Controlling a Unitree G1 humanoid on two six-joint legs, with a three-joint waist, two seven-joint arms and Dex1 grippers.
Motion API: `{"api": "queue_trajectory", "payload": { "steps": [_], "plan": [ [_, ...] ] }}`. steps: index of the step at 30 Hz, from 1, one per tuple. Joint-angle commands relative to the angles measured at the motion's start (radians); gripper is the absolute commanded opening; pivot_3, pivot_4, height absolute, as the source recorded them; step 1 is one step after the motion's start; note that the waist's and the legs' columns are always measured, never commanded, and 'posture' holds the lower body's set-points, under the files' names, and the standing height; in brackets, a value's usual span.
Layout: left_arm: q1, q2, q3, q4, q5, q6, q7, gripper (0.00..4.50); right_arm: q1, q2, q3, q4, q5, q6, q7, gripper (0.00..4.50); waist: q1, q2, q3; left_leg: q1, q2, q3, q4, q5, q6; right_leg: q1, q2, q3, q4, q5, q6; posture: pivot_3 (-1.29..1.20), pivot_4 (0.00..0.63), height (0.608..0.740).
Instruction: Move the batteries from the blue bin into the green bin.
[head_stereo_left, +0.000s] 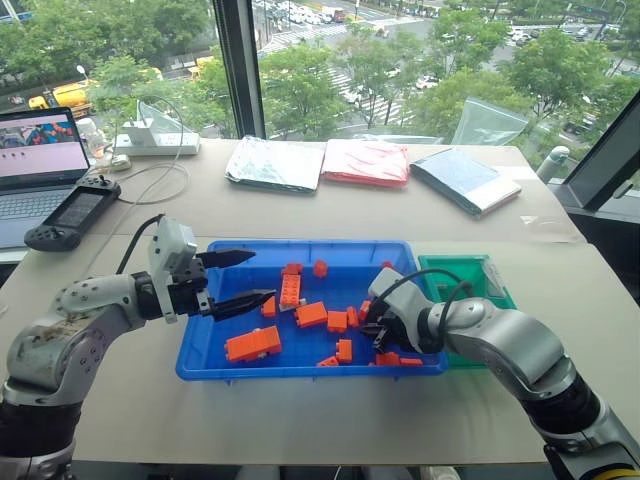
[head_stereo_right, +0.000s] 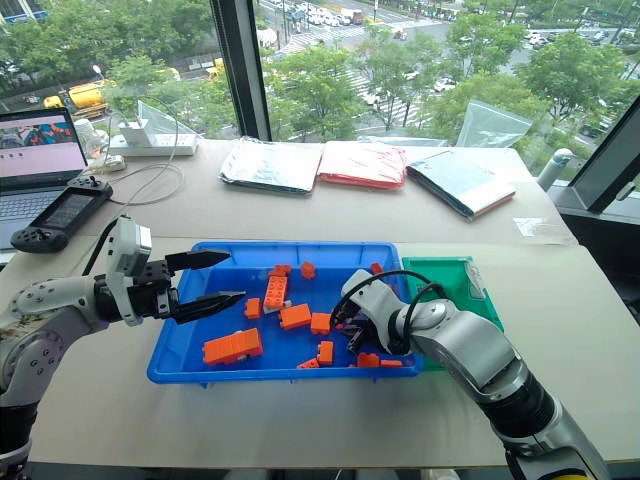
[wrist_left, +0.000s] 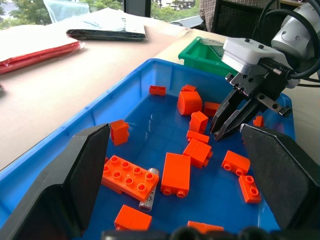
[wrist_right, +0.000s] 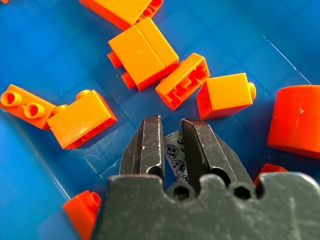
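The battery slants low under one finger of the robot's right gripper, so next the right gripper opens, lines up with the battery and grips its sides (wrist_right: 176, 161).
The blue bin (head_stereo_left: 196, 345) sits in the middle of the table with the green bin (head_stereo_left: 470, 268) against its right end. My right gripper (wrist_right: 171, 131) reaches down into the blue bin's right part among orange bricks, its fingers nearly shut above a silvery battery (wrist_right: 174, 154) lying on the bin floor. Another battery (wrist_left: 149, 190) lies against a long orange brick (wrist_left: 130, 176) nearer the bin's left half. My left gripper (head_stereo_left: 250, 279) hovers open over the bin's left part, holding nothing.
Several orange bricks (head_stereo_left: 252, 343) are scattered across the blue bin. A laptop (head_stereo_left: 35, 165) and a black controller (head_stereo_left: 72, 212) lie at the table's left. Three flat packets (head_stereo_left: 365, 162) and a power strip (head_stereo_left: 155, 142) line the far edge by the window.
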Motion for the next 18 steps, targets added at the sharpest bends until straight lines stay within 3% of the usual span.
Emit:
{"api": "queue_trajectory", "payload": {
  "steps": [1,9,10,11,15,18],
  "plan": [
    [-0.029,-0.004,0.005,-0.022,-0.006,-0.002,0.01,4.5,0.001,-0.018,-0.007,-0.03,-0.005,-0.017,0.017,0.8,0.0,0.0,0.0,0.0,0.0,0.0,0.0,0.0,0.0,0.0,0.0,0.0,0.0,0.0,0.0,0.0,0.15,0.74],
    [-0.052,-0.01,-0.01,-0.03,-0.007,0.014,0.029,4.5,0.027,-0.085,0.016,-0.04,-0.036,-0.062,0.045,0.8,0.001,0.0,0.0,0.0,0.0,0.0,0.0,0.0,0.0,0.001,0.0,0.0,0.0,0.0,0.0,0.0,0.15,0.74],
    [-0.055,-0.011,-0.011,-0.032,-0.009,0.017,0.033,4.5,0.031,-0.09,0.018,-0.04,-0.038,-0.068,0.048,1.31,0.001,0.0,0.0,0.0,0.0,0.0,0.0,0.0,0.0,0.001,0.0,0.0,0.0,0.0,0.0,0.0,0.15,0.74],
    [-0.058,-0.011,-0.012,-0.033,-0.011,0.02,0.035,4.5,0.033,-0.093,0.02,-0.04,-0.04,-0.072,0.051,1.39,0.0,0.0,0.0,0.0,0.0,0.0,0.0,0.0,0.0,0.001,0.0,0.0,0.0,0.0,0.0,0.0,0.15,0.74],
    [-0.066,-0.012,-0.012,-0.039,-0.014,0.033,0.041,4.5,0.044,-0.108,0.026,-0.028,-0.061,-0.084,0.054,2.75,0.001,0.0,0.0,0.0,0.0,0.0,0.0,0.0,0.0,0.001,0.0,0.0,0.0,0.0,0.0,0.0,0.15,0.74],
    [-0.068,-0.011,-0.012,-0.041,-0.014,0.038,0.042,4.5,0.054,-0.104,0.014,-0.032,-0.051,-0.077,0.061,2.75,0.002,0.0,0.0,0.0,0.0,0.0,0.0,0.0,0.0,0.001,0.0,0.0,0.0,0.0,0.0,0.0,0.15,0.74]
  ]
}}
